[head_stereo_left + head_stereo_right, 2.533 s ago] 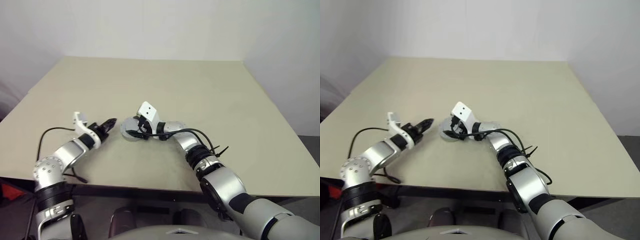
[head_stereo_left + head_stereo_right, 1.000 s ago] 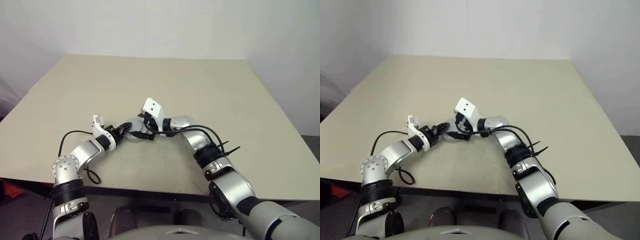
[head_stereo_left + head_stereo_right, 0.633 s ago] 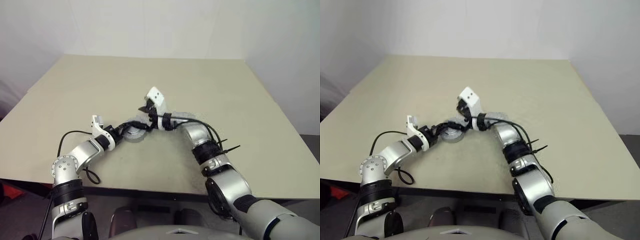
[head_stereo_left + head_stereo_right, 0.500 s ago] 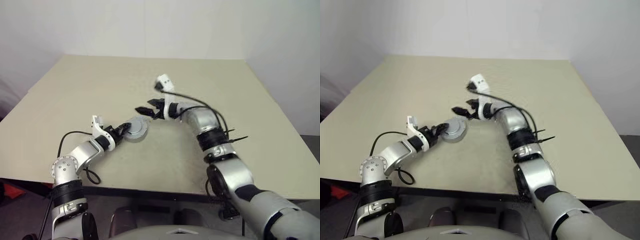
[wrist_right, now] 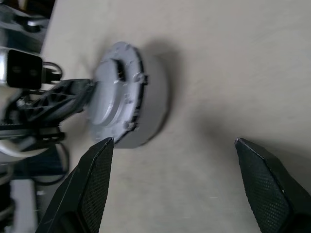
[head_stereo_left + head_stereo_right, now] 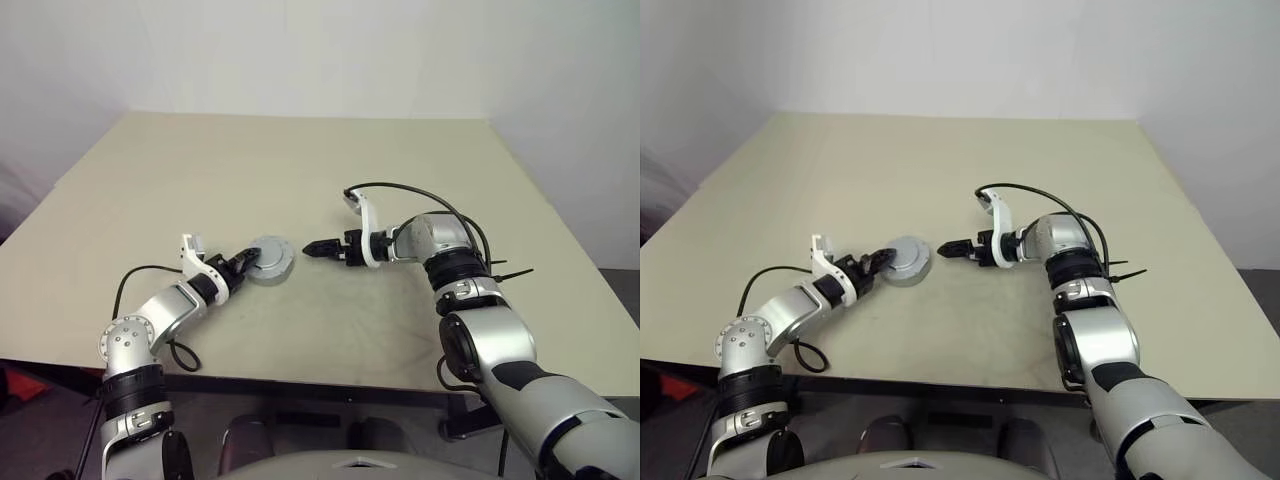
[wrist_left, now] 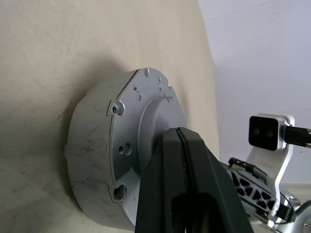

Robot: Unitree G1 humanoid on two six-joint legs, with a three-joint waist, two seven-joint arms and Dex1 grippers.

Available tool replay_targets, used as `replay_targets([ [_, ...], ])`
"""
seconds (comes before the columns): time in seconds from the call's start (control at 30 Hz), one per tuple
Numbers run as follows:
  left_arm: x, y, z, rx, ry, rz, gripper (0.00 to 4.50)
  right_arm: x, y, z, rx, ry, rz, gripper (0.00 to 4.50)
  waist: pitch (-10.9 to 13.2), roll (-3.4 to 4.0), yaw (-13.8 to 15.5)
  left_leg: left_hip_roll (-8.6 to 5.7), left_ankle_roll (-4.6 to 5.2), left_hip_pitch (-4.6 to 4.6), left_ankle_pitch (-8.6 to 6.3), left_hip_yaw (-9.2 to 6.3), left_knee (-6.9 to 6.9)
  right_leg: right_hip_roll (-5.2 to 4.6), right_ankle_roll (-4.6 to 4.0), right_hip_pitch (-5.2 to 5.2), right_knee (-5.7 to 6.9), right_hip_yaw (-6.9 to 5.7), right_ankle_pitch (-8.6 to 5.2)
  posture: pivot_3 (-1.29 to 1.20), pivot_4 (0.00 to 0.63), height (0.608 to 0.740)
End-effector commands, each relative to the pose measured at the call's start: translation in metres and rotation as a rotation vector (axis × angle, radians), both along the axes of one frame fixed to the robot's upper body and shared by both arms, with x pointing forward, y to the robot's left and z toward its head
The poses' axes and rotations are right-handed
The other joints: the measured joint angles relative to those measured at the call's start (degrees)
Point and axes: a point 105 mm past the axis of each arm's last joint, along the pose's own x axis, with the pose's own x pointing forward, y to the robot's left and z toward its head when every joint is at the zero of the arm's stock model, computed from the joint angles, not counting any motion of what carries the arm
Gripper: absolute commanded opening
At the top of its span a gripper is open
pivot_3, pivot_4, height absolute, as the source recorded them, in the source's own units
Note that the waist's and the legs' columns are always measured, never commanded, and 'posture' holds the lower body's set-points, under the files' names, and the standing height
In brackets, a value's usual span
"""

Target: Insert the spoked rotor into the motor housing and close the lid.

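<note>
I will tilt the motor housing with my left gripper, as it lies flat against the table, while I take its raised side (image 6: 291, 260) from above and below with my right gripper.
The motor housing (image 6: 272, 268) lies flat on the beige table, a silver-grey round body with the lid (image 6: 270, 254) seated on top. In the left wrist view the lid (image 7: 141, 131) shows a plain grey face with small screw holes. My left gripper (image 6: 247, 261) is shut, its tips resting against the lid's face from the left. My right gripper (image 6: 310, 246) hangs a short way to the right of the housing, apart from it. Its fingers (image 5: 95, 189) stand wide open with nothing between them. The spoked rotor is hidden.
The beige table (image 6: 300, 160) stretches far back and to both sides of the housing. Its front edge (image 6: 300, 375) runs close below my arms. A black cable (image 6: 150, 270) loops beside my left arm.
My right gripper has left the housing, swung out to the right and rolled over, still open. The left gripper stays shut against the lid. The housing has not moved.
</note>
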Motion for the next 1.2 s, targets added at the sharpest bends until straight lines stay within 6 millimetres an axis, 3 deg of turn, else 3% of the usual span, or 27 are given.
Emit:
replay_targets([
  [0.03,-0.004,0.003,-0.006,0.035,0.032,0.004,0.00,-0.012,0.026,0.000,0.075,0.073,0.028,4.47,0.0,0.00,-0.1,0.00,-0.04,0.04,0.02,0.00,-0.03,0.01,0.00,0.00,0.02,0.01,0.00,0.00,0.000,0.740],
  [0.47,-0.005,0.007,-0.005,0.064,0.030,0.008,0.00,-0.005,0.066,0.005,0.188,0.120,-0.064,4.47,0.0,0.02,-0.4,0.02,-0.24,0.35,0.13,0.03,-0.08,0.03,0.02,0.02,0.34,0.08,-0.03,0.00,0.000,0.740],
  [0.83,-0.006,0.010,-0.005,0.078,0.031,0.012,0.00,-0.007,0.095,0.037,0.385,0.194,-0.060,4.47,0.0,0.03,-0.4,0.05,-0.35,0.23,0.20,0.02,-0.14,0.08,0.01,-0.24,0.39,0.08,-0.03,0.00,0.000,0.740],
  [1.0,-0.006,0.011,-0.005,0.083,0.031,0.014,0.00,-0.007,0.101,0.037,0.387,0.172,-0.066,4.47,0.0,0.03,-0.3,0.07,-0.42,0.24,0.24,0.03,-0.33,0.11,-0.02,-0.29,0.39,0.07,-0.04,0.00,0.000,0.740],
  [1.1,-0.006,0.012,-0.005,0.084,0.030,0.017,0.00,-0.007,0.104,0.042,0.415,0.169,-0.056,3.92,0.0,0.02,-0.1,0.05,-0.46,0.27,0.26,0.03,-0.33,0.09,-0.03,-0.29,0.34,0.06,-0.05,0.00,0.000,0.740],
  [1.2,-0.007,0.013,-0.005,0.086,0.030,0.021,0.00,-0.010,0.106,0.045,0.420,0.162,-0.033,2.93,0.0,0.03,-0.1,0.03,-0.46,0.25,0.26,0.02,-0.33,0.09,-0.03,-0.29,0.33,0.06,-0.05,0.00,0.000,0.740],
])
